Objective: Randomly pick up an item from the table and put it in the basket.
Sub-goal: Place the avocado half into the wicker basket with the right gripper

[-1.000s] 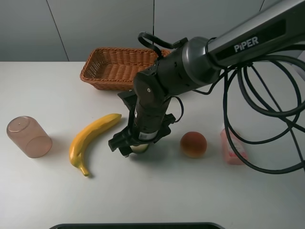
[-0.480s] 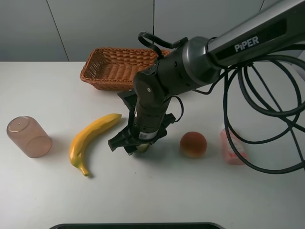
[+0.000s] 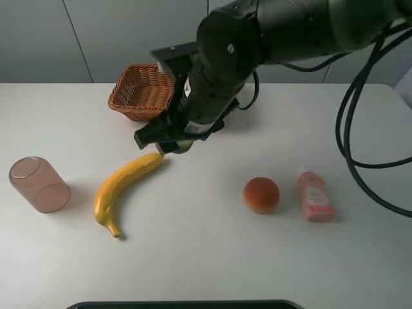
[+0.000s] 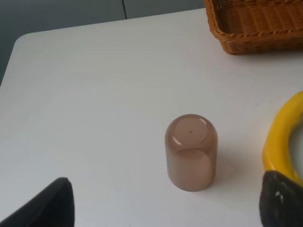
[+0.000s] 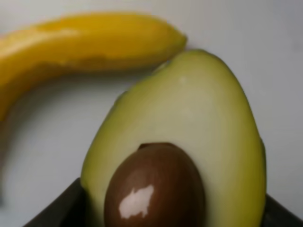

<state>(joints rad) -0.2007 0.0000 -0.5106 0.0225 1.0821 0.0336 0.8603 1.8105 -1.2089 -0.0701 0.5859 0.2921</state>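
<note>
The halved avocado, now held just over the banana's tip, will be let go by my right gripper in the middle of the wicker basket (image 3: 179,101), behind the basket's front rim.
My right gripper (image 3: 168,144) is shut on the halved avocado (image 3: 183,147) and holds it in the air above the white table (image 3: 193,257), just over the upper tip of the banana. The right wrist view shows the avocado (image 5: 199,118) close up, pale flesh and brown pit facing the camera, with dark fingers (image 5: 64,205) at its sides. The wicker basket (image 3: 140,92) stands behind, partly hidden by the arm; it also shows in the left wrist view (image 4: 258,23). My left gripper (image 4: 165,210) is open and empty, well above the table near the cup.
A yellow banana (image 3: 125,187) lies at the left middle. An upturned brownish cup (image 3: 38,185) stands at the far left. A round orange-red fruit (image 3: 261,194) and a pink bottle (image 3: 315,196) lie at the right. Black cables hang at the right.
My right gripper closed on the avocado and lifted it up and back toward the basket. The spot between the banana and the orange-red fruit is now bare.
</note>
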